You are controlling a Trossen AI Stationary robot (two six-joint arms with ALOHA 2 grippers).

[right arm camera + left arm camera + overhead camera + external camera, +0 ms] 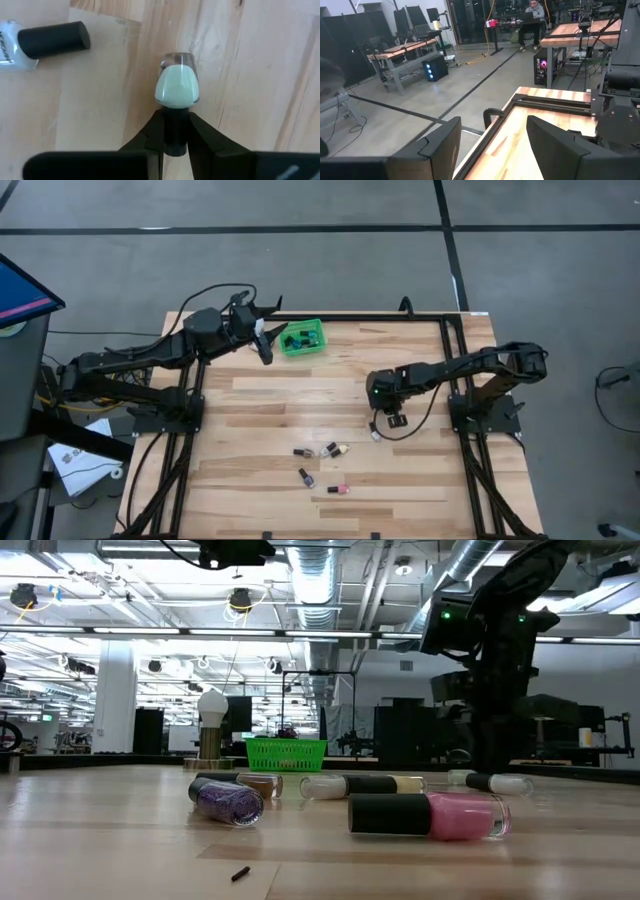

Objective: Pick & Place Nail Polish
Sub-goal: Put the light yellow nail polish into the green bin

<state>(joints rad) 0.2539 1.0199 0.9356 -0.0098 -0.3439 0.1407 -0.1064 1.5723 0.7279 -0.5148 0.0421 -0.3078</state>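
Observation:
My right gripper should let the pale green nail polish bottle go among the small things in the green basket (pixel 307 340).
My right gripper (pixel 396 418) is right of the table's middle, shut on a pale green nail polish bottle (pixel 176 86) with a dark cap. A clear bottle with a dark cap (pixel 47 40) lies on the wood beside it and also shows in the high view (pixel 376 435). Several more bottles lie on their sides near the table's front: a pink one (pixel 430 815), a purple glitter one (pixel 228 802) and a cream one (pixel 365 785). My left gripper (pixel 267 345) is open and empty, raised beside the green basket (pixel 302 338) at the far edge. My right gripper pinches the pale green bottle's dark cap (pixel 175 131) between its two fingers. The fingers come from above and point down. The bottle lies on its side on the wood.
The green basket holds a few small things. A white bulb-shaped thing on a round base (pixel 211 725) stands at the far side, left of the basket. A tiny dark scrap (pixel 240 873) lies near the front edge. Bare wood lies between the bottles and the basket.

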